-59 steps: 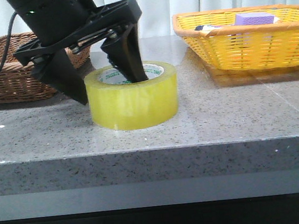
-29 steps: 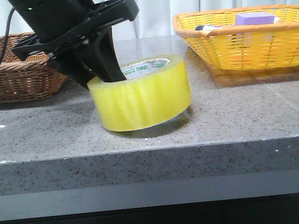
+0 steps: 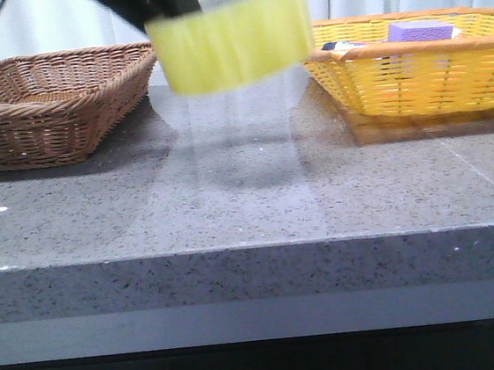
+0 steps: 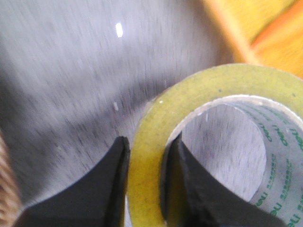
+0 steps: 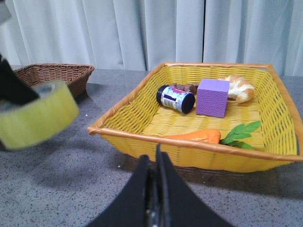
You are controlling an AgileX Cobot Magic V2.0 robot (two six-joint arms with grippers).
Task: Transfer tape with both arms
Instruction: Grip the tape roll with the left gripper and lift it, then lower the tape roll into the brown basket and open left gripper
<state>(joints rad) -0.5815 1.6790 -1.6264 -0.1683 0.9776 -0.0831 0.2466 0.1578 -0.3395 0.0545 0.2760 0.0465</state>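
Next, I release the tape, which hangs high over the grey table, from my left gripper inside the brown wicker basket [image 3: 13, 92], so the roll lies flat on the basket's woven bottom.
The tape [image 3: 231, 36], a wide yellow translucent roll, hangs blurred in the air high over the grey table [image 3: 231, 204], tilted. My left gripper [image 4: 147, 156] is shut on the roll's wall [image 4: 151, 142], one black finger outside and one inside the white core with green lettering. In the front view only the left gripper's black lower part [image 3: 162, 4] shows at the top edge. My right gripper [image 5: 154, 158] is shut with nothing in it, high over the table in front of the yellow basket. From there the tape [image 5: 35, 116] is off to the side, apart from it.
A brown wicker basket [image 3: 44, 100] stands at the back left. At the back right is a yellow basket [image 3: 412, 70] holding a purple block [image 5: 212, 97], a dark jar [image 5: 175, 98], a carrot [image 5: 194, 136] and bread [image 5: 239, 87].
The left gripper closed on the tape's wall, tipped it, and has now lifted it off the table to the top of the front view.
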